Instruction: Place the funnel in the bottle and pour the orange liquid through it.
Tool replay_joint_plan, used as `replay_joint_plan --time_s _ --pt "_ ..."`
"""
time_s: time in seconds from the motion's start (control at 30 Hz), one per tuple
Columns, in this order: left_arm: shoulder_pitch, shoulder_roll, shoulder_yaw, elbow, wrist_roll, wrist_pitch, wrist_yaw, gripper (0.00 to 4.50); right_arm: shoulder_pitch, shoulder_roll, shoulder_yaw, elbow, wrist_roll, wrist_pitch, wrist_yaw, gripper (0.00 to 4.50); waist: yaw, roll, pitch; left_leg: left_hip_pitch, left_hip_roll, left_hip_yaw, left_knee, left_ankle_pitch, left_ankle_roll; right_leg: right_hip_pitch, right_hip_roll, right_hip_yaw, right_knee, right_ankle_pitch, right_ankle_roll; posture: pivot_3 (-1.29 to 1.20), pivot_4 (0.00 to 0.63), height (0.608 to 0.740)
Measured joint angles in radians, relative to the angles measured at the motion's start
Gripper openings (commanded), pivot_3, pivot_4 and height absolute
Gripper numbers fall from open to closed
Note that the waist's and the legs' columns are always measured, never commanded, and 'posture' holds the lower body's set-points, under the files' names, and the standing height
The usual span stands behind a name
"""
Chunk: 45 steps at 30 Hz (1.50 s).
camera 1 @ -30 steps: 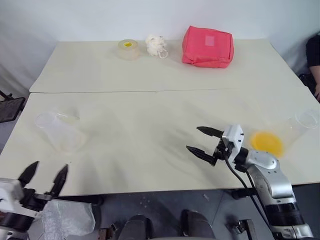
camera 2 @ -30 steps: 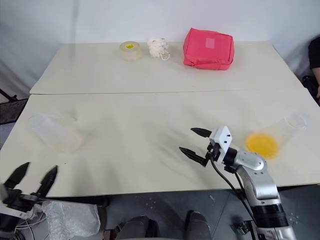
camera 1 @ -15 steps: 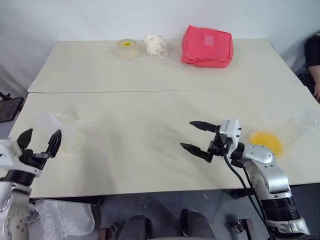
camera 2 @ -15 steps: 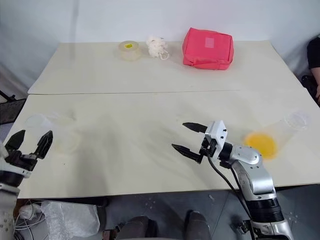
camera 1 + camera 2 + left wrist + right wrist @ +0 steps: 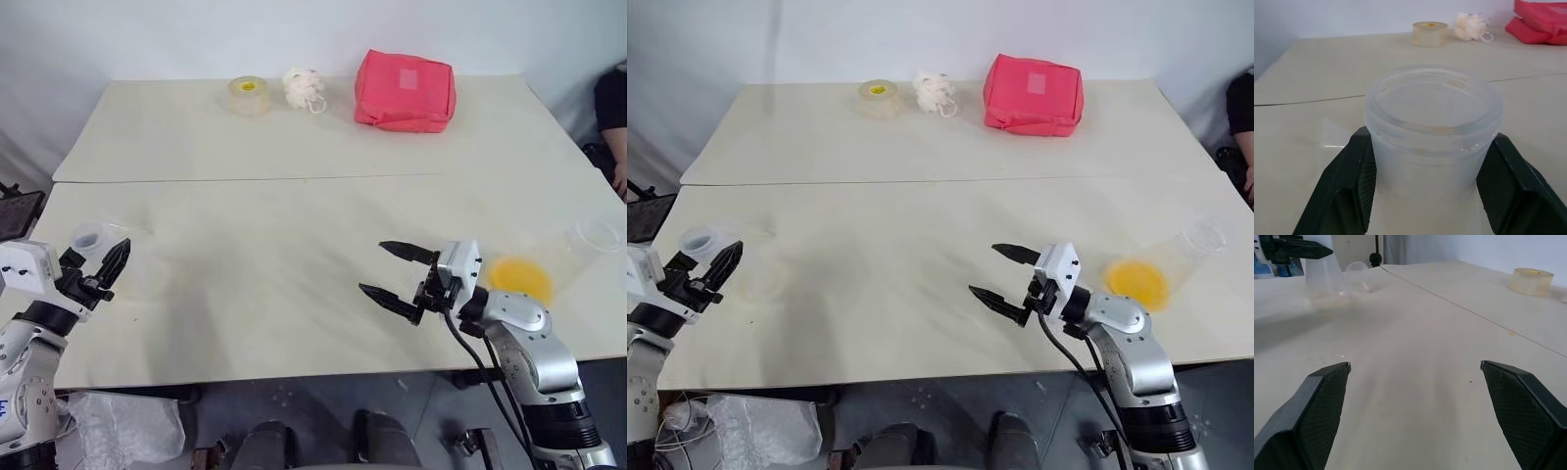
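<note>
I am going to use my left gripper to set the clear bottle down on the bare middle of the cream table point(image 5: 320, 243), nearer than the seam.
The clear bottle point(image 5: 1432, 122) stands at the table's left front, its open neck point(image 5: 90, 236) between the two black fingers of my left gripper point(image 5: 98, 251), which press on both sides of it. A small translucent funnel point(image 5: 1359, 274) rests on the table just beside the bottle. The orange liquid point(image 5: 521, 278) sits at the bottom of a clear plastic cup point(image 5: 596, 235) at the right front. My right gripper point(image 5: 372, 267) hovers open over the table left of that cup, pointing towards the bottle, with nothing between its fingers.
At the far edge of the cream table point(image 5: 294, 176) lie a pink pouch point(image 5: 406, 90), a white puff point(image 5: 304, 88) and a tape roll point(image 5: 248, 96). A person point(image 5: 615, 108) shows at the right edge. A plastic bag point(image 5: 127, 431) lies on the floor below the left arm.
My left gripper moved forward from near the table's front edge to the bottle's neck and narrowed onto it. The right gripper has stayed about where it was.
</note>
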<state>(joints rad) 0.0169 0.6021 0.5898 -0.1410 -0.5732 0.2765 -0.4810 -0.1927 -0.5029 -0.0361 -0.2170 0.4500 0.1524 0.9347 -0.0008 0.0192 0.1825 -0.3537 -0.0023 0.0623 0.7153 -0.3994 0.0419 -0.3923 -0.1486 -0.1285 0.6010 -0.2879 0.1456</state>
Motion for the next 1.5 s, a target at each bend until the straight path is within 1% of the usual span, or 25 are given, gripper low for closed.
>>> replay_joint_plan --time_s 0.07,0.17,0.27,0.43,0.5,0.63,0.73,0.83,0.93,1.1,1.23,1.27,1.3,1.33,1.37,1.4,1.43,1.5 --pt "-0.005 0.018 -0.003 -0.001 -0.012 0.012 -0.032 2.43 0.006 -0.003 -0.009 -0.011 0.002 0.001 -0.003 4.5 0.001 0.0 0.0 0.0 0.0 0.0 0.0 0.0 0.0 0.0 0.0 0.0 0.0 0.0 0.0 0.0 0.15 0.74" --pt "-0.061 0.071 -0.054 -0.005 -0.017 0.041 -0.101 2.43 0.01 -0.019 -0.016 -0.017 0.003 0.001 -0.004 4.5 0.005 -0.001 0.0 0.0 -0.001 -0.001 0.001 0.0 0.0 0.0 0.0 0.0 0.0 0.0 0.0 0.0 0.15 0.74" --pt "-0.176 0.091 -0.134 -0.01 -0.016 0.046 -0.158 2.43 0.013 -0.033 -0.02 -0.019 0.006 0.002 -0.002 4.5 0.006 -0.001 0.0 0.0 -0.001 0.0 0.001 0.0 0.0 0.0 0.0 0.0 0.0 0.0 0.0 0.0 0.15 0.74" --pt "-0.378 0.087 -0.297 0.008 -0.007 0.08 -0.224 2.43 0.06 -0.083 -0.056 -0.054 0.031 0.014 0.022 4.5 0.003 -0.001 0.001 0.0 -0.002 0.0 0.0 0.0 0.0 0.0 0.0 -0.001 0.0 0.0 0.0 0.0 0.15 0.74" --pt "-0.457 0.08 -0.36 0.032 -0.002 0.097 -0.252 2.43 0.075 -0.087 -0.064 -0.061 0.036 0.015 0.023 4.5 0.002 -0.001 0.0 0.0 -0.003 0.001 0.0 0.0 0.0 0.0 0.001 -0.002 0.0 0.0 0.0 0.0 0.15 0.74" --pt "-0.595 0.025 -0.494 0.122 0.012 0.12 -0.355 2.43 0.1 -0.087 -0.083 -0.07 0.036 0.014 0.005 4.5 0.002 -0.001 0.001 0.0 -0.003 0.002 0.0 0.0 0.0 0.0 0.002 -0.002 0.0 0.0 0.0 0.0 0.15 0.74" --pt "-0.731 -0.073 -0.613 0.26 0.079 0.106 -0.414 2.43 0.128 -0.067 -0.09 -0.109 0.032 0.009 -0.038 4.5 0.016 -0.002 0.001 -0.001 -0.004 0.002 0.001 0.0 -0.001 0.0 0.003 -0.002 0.0 0.0 0.0 0.0 0.15 0.74" --pt "-0.806 -0.14 -0.679 0.368 0.133 0.062 -0.456 2.43 0.17 -0.052 -0.087 -0.156 0.029 0.006 -0.069 4.5 0.023 -0.002 0.001 -0.001 -0.004 0.003 0.001 0.0 -0.001 0.0 0.003 -0.002 -0.001 0.0 0.001 0.0 0.15 0.74" --pt "-0.841 -0.181 -0.702 0.473 0.179 -0.005 -0.504 2.43 0.223 -0.052 -0.096 -0.176 0.024 0.004 -0.091 4.5 0.021 -0.003 0.002 -0.001 -0.003 0.004 0.0 0.0 -0.001 -0.001 0.004 -0.002 -0.001 0.0 0.001 0.0 0.15 0.74" --pt "-0.877 -0.239 -0.735 0.592 0.245 -0.09 -0.558 2.43 0.279 -0.052 -0.121 -0.207 0.023 -0.002 -0.119 4.5 0.028 -0.003 0.002 -0.002 -0.003 0.004 0.002 0.001 0.0 0.0 0.004 -0.002 -0.001 0.0 0.001 0.0 0.15 0.74" --pt "-0.907 -0.263 -0.743 0.635 0.282 -0.131 -0.583 2.43 0.295 -0.047 -0.128 -0.215 0.021 -0.016 -0.139 4.5 0.029 -0.004 0.002 -0.002 -0.003 0.004 0.003 0.001 0.0 0.0 0.004 -0.002 -0.001 0.0 0.001 0.0 0.15 0.74" --pt "-0.91 -0.273 -0.745 0.639 0.288 -0.138 -0.584 3.15 0.298 -0.043 -0.128 -0.215 0.02 -0.018 -0.144 4.5 0.029 -0.004 0.002 -0.002 -0.003 0.004 0.003 0.001 0.0 0.0 0.004 -0.002 -0.001 0.0 0.001 0.0 0.15 0.74" --pt "-0.912 -0.278 -0.745 0.642 0.292 -0.144 -0.585 3.33 0.3 -0.042 -0.128 -0.216 0.02 -0.019 -0.148 4.5 0.029 -0.004 0.002 -0.002 -0.003 0.003 0.003 0.001 0.0 0.0 0.004 -0.002 -0.001 0.0 0.001 0.0 0.15 0.74" --pt "-0.912 -0.281 -0.745 0.645 0.297 -0.146 -0.588 3.69 0.302 -0.042 -0.128 -0.217 0.02 -0.021 -0.152 4.5 0.028 -0.004 0.002 -0.002 -0.003 0.003 0.002 0.001 0.0 0.0 0.004 -0.002 -0.001 0.0 0.001 0.0 0.15 0.74" --pt "-0.912 -0.282 -0.747 0.647 0.301 -0.144 -0.593 3.95 0.306 -0.041 -0.128 -0.218 0.02 -0.022 -0.155 4.5 0.028 -0.004 0.002 -0.002 -0.003 0.003 0.002 0.001 0.0 0.0 0.004 -0.002 -0.001 0.0 0.001 0.0 0.15 0.74" --pt "-0.912 -0.282 -0.749 0.656 0.305 -0.133 -0.599 4.35 0.311 -0.042 -0.128 -0.222 0.019 -0.023 -0.156 4.5 0.027 -0.004 0.002 -0.002 -0.003 0.003 0.002 0.001 0.0 0.0 0.004 -0.002 -0.001 0.0 0.001 0.0 0.15 0.74" --pt "-0.911 -0.281 -0.749 0.66 0.306 -0.124 -0.602 4.47 0.315 -0.042 -0.128 -0.224 0.019 -0.024 -0.157 4.5 0.027 -0.004 0.002 -0.002 -0.003 0.003 0.002 0.001 0.0 0.0 0.004 -0.002 -0.001 0.0 0.001 0.0 0.15 0.74" --pt "-0.91 -0.281 -0.749 0.66 0.306 -0.111 -0.609 4.47 0.318 -0.042 -0.128 -0.225 0.019 -0.026 -0.161 4.5 0.027 -0.004 0.002 -0.002 -0.003 0.003 0.002 0.001 0.0 0.0 0.004 -0.002 -0.001 0.0 0.001 0.0 0.15 0.74"
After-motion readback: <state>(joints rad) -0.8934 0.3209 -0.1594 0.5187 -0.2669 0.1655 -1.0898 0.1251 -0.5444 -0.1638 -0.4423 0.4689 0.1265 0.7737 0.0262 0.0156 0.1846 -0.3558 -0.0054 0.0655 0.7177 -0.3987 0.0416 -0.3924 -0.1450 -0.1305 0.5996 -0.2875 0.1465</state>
